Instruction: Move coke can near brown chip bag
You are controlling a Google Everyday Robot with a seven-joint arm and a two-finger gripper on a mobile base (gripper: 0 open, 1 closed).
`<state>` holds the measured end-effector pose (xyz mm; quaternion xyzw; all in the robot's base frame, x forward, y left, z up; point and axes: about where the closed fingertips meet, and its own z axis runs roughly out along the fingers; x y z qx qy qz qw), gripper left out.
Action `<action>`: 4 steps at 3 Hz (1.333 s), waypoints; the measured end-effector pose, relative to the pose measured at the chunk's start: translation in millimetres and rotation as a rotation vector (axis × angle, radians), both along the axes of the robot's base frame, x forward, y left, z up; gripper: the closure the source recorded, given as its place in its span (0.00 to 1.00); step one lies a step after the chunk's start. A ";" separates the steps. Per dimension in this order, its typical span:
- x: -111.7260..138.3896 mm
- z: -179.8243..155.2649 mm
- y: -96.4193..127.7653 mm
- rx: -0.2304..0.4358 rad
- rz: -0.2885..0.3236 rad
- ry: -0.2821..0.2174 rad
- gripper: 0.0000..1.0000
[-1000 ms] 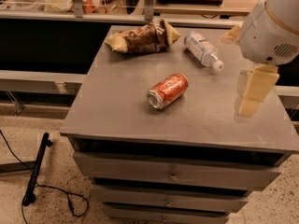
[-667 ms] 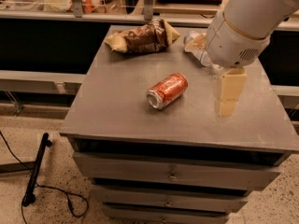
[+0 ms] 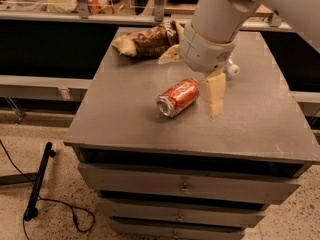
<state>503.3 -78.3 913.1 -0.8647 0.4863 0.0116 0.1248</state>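
I need to close my gripper around the back half of the coke can (image 3: 188,89), so that its silver end toward the front is left sticking out.
The coke can (image 3: 178,97) lies on its side near the middle of the grey cabinet top (image 3: 125,114), silver end toward the front left. The brown chip bag (image 3: 149,40) lies crumpled at the back of the top, left of centre. My gripper (image 3: 214,95) hangs from the large white arm (image 3: 215,29), just right of the can and close above the surface. It holds nothing that I can see.
The white cap of a clear water bottle (image 3: 231,70) pokes out behind the arm; the rest of the bottle is hidden. Drawers (image 3: 185,186) sit below the top. A black cable and stand (image 3: 37,184) lie on the floor at left. Shelving runs along the back.
The arm has swung left from the right edge of the top toward the middle, so the gripper is now right beside the can. It now covers the water bottle. The can and bag have not moved.
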 end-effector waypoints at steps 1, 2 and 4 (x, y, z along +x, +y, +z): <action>19.6 -11.9 16.7 -0.022 0.131 0.015 0.00; 31.7 -33.2 27.7 -0.052 0.218 0.038 0.00; 63.2 -73.4 13.9 -0.100 0.222 0.076 0.12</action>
